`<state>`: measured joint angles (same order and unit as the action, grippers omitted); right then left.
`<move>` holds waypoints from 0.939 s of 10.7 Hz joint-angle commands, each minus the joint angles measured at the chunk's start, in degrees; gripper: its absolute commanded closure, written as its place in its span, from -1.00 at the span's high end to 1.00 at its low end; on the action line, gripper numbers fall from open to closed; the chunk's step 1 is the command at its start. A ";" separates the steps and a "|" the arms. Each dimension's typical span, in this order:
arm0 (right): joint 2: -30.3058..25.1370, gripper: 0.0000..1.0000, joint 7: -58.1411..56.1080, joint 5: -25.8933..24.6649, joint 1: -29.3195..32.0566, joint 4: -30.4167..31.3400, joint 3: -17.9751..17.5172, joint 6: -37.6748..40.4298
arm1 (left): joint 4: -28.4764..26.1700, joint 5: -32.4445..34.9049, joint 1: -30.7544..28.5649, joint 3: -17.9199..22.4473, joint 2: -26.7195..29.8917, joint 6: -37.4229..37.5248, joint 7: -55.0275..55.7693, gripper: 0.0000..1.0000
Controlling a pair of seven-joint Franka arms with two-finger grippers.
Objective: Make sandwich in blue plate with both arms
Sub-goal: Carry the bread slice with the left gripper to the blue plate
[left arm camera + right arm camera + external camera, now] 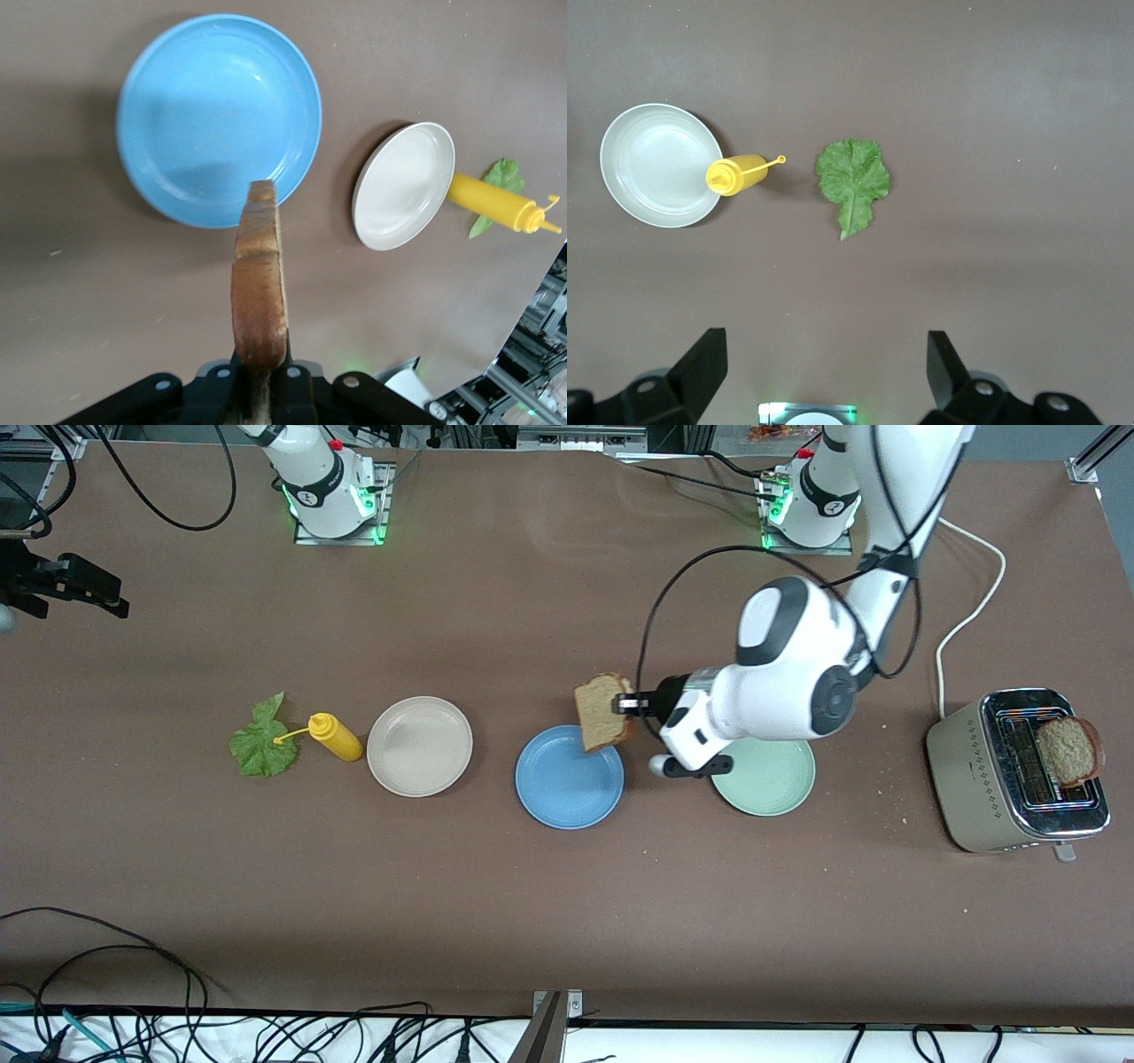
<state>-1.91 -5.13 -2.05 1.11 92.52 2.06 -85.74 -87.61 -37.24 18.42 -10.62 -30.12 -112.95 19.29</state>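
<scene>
My left gripper is holding the brown bread slice and will let go of it over the bare middle of the blue plate (565, 774) (220, 126).
My left gripper (625, 704) is shut on a brown bread slice (602, 713), held on edge over the rim of the blue plate (570, 788). In the left wrist view the slice (259, 283) stands up between the jaws of that gripper (260, 363), and the bare blue plate (195, 97) lies below it. A green lettuce leaf (263, 740) lies flat toward the right arm's end of the table. My right gripper (824, 341) waits open and empty, high over the table, looking down on the lettuce leaf (852, 181).
A yellow squeeze bottle (335, 736) lies between the lettuce and a beige plate (419, 745). A pale green plate (766, 779) sits under the left arm's wrist. A toaster (983, 771) holding another bread slice (1069, 750) stands at the left arm's end.
</scene>
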 commanded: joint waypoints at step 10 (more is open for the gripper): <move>-0.29 1.00 0.47 0.64 0.03 -0.50 0.14 1.45 | 4.99 -5.29 11.90 7.45 -10.92 -16.43 -21.66 -1.00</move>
<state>-1.89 -5.11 -2.05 1.12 92.52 2.08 -85.21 -85.82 -40.14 28.69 -3.93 -38.99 -129.06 -0.49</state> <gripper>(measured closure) 0.000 0.899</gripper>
